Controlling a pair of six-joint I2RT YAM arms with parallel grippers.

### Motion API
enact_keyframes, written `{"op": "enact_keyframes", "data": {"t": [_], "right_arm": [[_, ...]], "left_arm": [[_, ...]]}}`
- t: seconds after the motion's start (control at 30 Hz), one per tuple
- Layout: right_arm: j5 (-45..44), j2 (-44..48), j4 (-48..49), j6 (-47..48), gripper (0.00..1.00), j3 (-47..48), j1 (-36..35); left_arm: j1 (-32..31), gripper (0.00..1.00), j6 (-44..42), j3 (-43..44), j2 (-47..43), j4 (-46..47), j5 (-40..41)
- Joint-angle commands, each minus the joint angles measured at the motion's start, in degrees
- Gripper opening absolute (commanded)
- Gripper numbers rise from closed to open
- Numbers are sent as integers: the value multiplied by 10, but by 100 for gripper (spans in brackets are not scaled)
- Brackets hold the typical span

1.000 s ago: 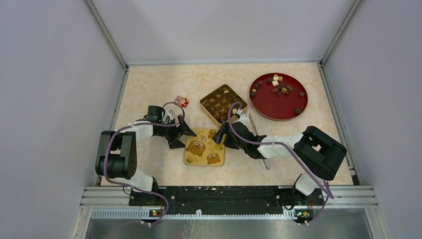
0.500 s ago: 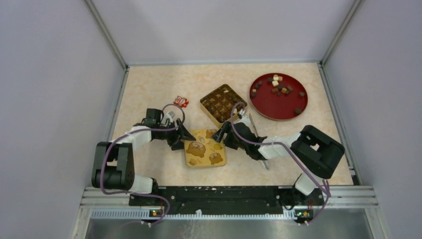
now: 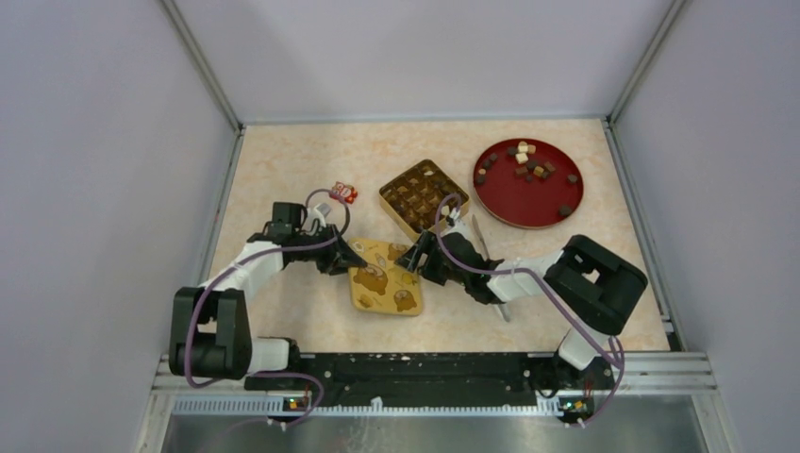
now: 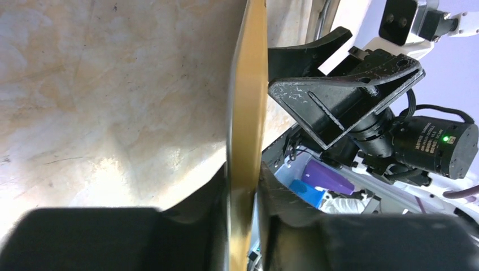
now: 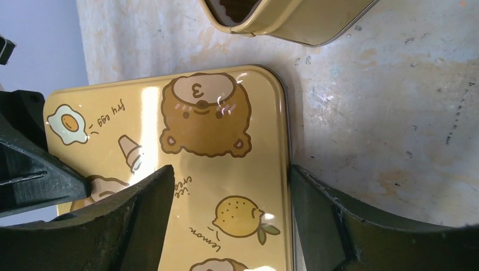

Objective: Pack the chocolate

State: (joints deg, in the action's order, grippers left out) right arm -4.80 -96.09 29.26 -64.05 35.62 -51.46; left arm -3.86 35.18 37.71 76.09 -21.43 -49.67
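Observation:
Next, my left gripper lets go of the yellow lid atop the open gold tin (image 3: 428,194), covering the chocolate lumps.
Small dark and pale chocolate lumps (image 3: 530,170) lie on the red plate (image 3: 538,212), and more fill the open gold tin (image 3: 421,194). The square yellow lid (image 3: 387,289) with cartoon prints lies in front of the tin. My left gripper (image 3: 350,260) is shut on the lid's left edge; in the left wrist view the lid (image 4: 247,113) shows edge-on, squeezed between the left gripper's (image 4: 244,195) black fingers. My right gripper (image 3: 421,259) stands open at the lid's right corner. In the right wrist view one finger (image 5: 135,206) is over the lid (image 5: 192,152), the other (image 5: 322,203) against its edge.
A small red-and-white wrapped sweet (image 3: 344,192) lies behind the left gripper. The tin's corner (image 5: 294,20) is just beyond the lid in the right wrist view. Grey walls close in the table on three sides.
The left gripper has closed onto the lid's left edge. The lid has turned and shifted a little, and the left gripper has risen a little. The right gripper has stayed open at the lid.

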Motion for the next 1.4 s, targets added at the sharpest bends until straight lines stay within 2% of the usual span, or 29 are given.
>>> {"op": "enact_keyframes", "data": {"t": [0.0,0.2,0.33,0.5,0.63,0.73,0.87,1.07,1.27,1.37], "right_arm": [[15,-18,-8,-3,73,-14,1],[24,-20,-7,6,72,-8,1],[11,20,-70,29,72,9,3],[-33,131,-180,72,72,11,16],[-97,232,-276,112,72,17,22],[-149,299,-343,139,72,25,33],[-199,372,-386,169,72,31,63],[-239,403,-406,200,72,45,90],[-225,389,-414,196,72,53,91],[-221,385,-411,199,71,46,91]], "left_arm": [[-1,21,-21,30,-21,-24,18],[2,0,-18,45,-13,-32,4],[11,0,-31,87,-5,-62,-25],[30,0,-82,188,6,-167,-4],[35,0,-55,235,9,-161,-37],[35,0,6,241,-3,-89,-60],[35,0,139,221,-15,95,-60],[25,0,328,160,-22,403,70],[-26,0,381,157,52,556,129],[-51,0,395,173,118,637,114]]}}
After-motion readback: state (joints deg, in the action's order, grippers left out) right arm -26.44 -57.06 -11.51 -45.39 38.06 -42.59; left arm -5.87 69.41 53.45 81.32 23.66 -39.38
